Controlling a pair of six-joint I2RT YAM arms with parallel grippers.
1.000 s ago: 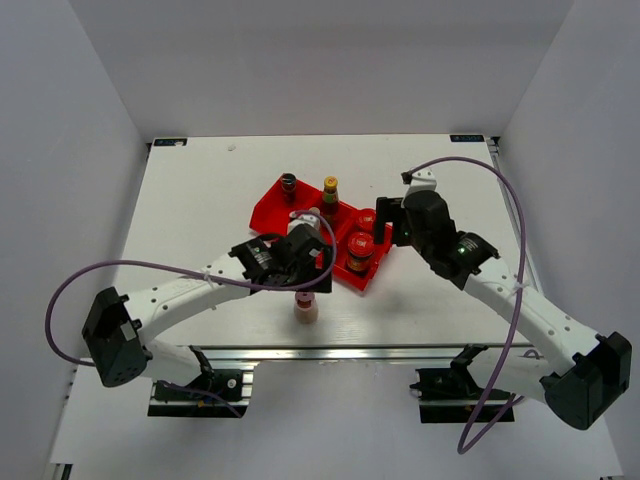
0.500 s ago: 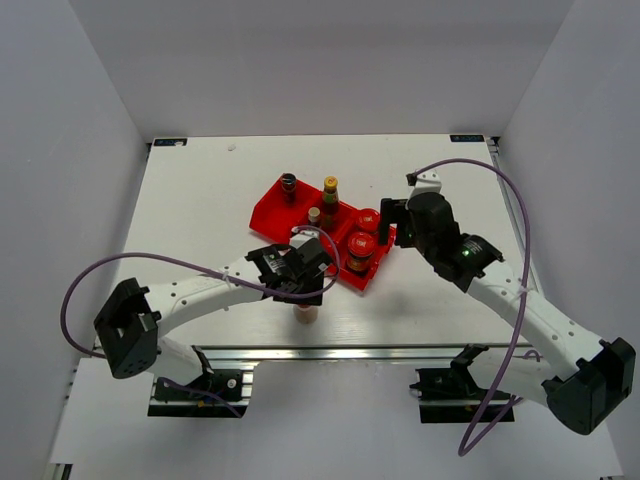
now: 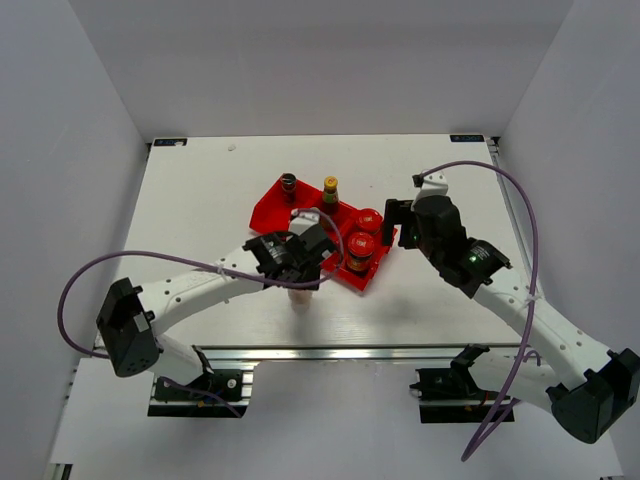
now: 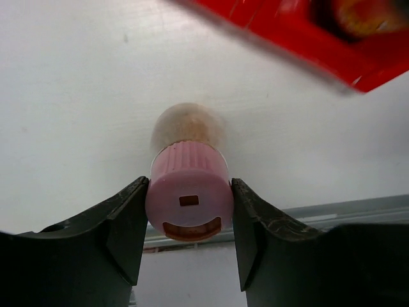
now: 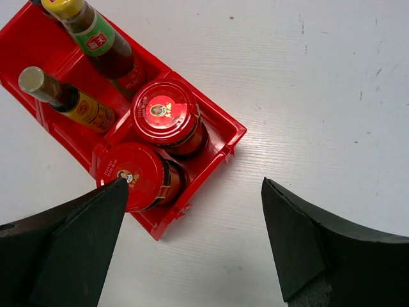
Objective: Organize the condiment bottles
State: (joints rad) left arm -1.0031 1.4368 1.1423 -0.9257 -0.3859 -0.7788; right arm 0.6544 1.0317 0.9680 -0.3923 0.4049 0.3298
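I need to use my left gripper to set the pink-capped bottle down in the red tray (image 3: 284,222), just in front of the black-capped shaker.
A pale bottle with a pink cap (image 4: 189,198) is held off the table between the tray and the table's near edge. My left gripper (image 4: 188,185) is shut on that cap, one finger pressed on each side; from above the gripper (image 3: 300,278) covers all but the pale body (image 3: 300,298). Two red-lidded jars (image 5: 165,112) (image 5: 131,176) sit together in the end compartment of the red tray (image 5: 225,139). A yellow-capped bottle (image 5: 96,35) and a slim silver-topped bottle (image 5: 64,96) lie in the other compartments. A black-capped shaker (image 3: 288,182) stands at the tray's far end. My right gripper (image 5: 193,185) hangs open above the jars' end.
The red three-compartment tray (image 3: 270,212) lies diagonally at the table's middle. An aluminium rail (image 3: 330,352) runs along the near edge, just in front of the pink-capped bottle. Purple cables loop off both arms. White walls close in the table on three sides.
My left gripper came down over the pink-capped bottle and closed on its cap. The right gripper drew back slightly to the right and stayed open.
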